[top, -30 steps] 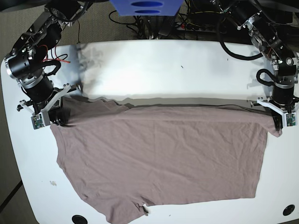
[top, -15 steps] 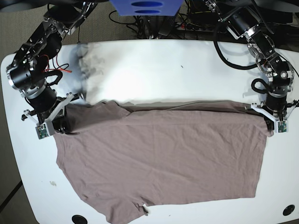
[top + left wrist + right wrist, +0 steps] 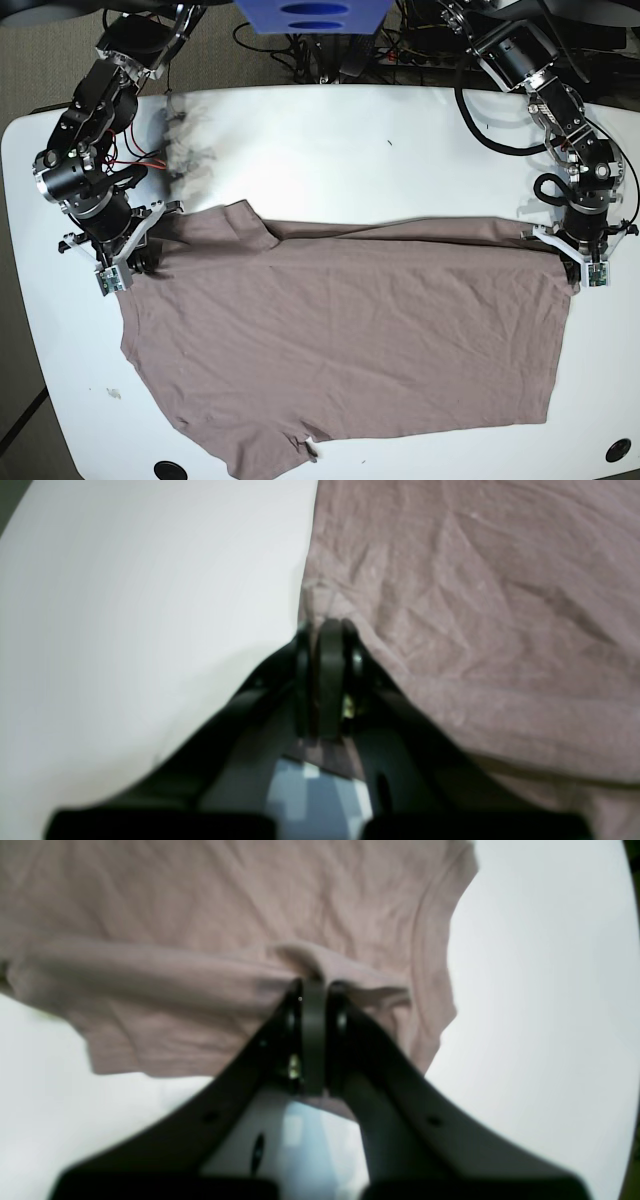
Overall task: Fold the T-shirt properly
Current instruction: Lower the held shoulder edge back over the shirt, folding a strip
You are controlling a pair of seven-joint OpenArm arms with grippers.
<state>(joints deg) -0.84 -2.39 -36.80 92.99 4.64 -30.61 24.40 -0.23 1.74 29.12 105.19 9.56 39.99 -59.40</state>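
Note:
My right gripper pinches a bunched fold short of the T-shirt's outer corner (image 3: pixel 428 1044); next I open it and grip the layers closer to that corner.
The taupe T-shirt (image 3: pixel 340 340) lies spread over the white table (image 3: pixel 350 150), reaching almost from side to side, with one sleeve at the lower left. My left gripper (image 3: pixel 578 262) is at the shirt's upper right corner; in the left wrist view the gripper (image 3: pixel 325 630) is shut on the shirt's edge (image 3: pixel 450 605). My right gripper (image 3: pixel 135 262) is at the shirt's upper left corner; in the right wrist view the gripper (image 3: pixel 315 985) is shut on a pinched fold of the shirt (image 3: pixel 225 915).
Bare white table lies beyond the shirt's top edge. Cables and a blue object (image 3: pixel 310 15) sit behind the table's far edge. Two black round holes (image 3: pixel 168 468) (image 3: pixel 618 450) are near the front corners.
Both grippers have come down toward the table, lowering the shirt's top edge with them. The fabric has become flatter and slacker between them as they have moved closer together.

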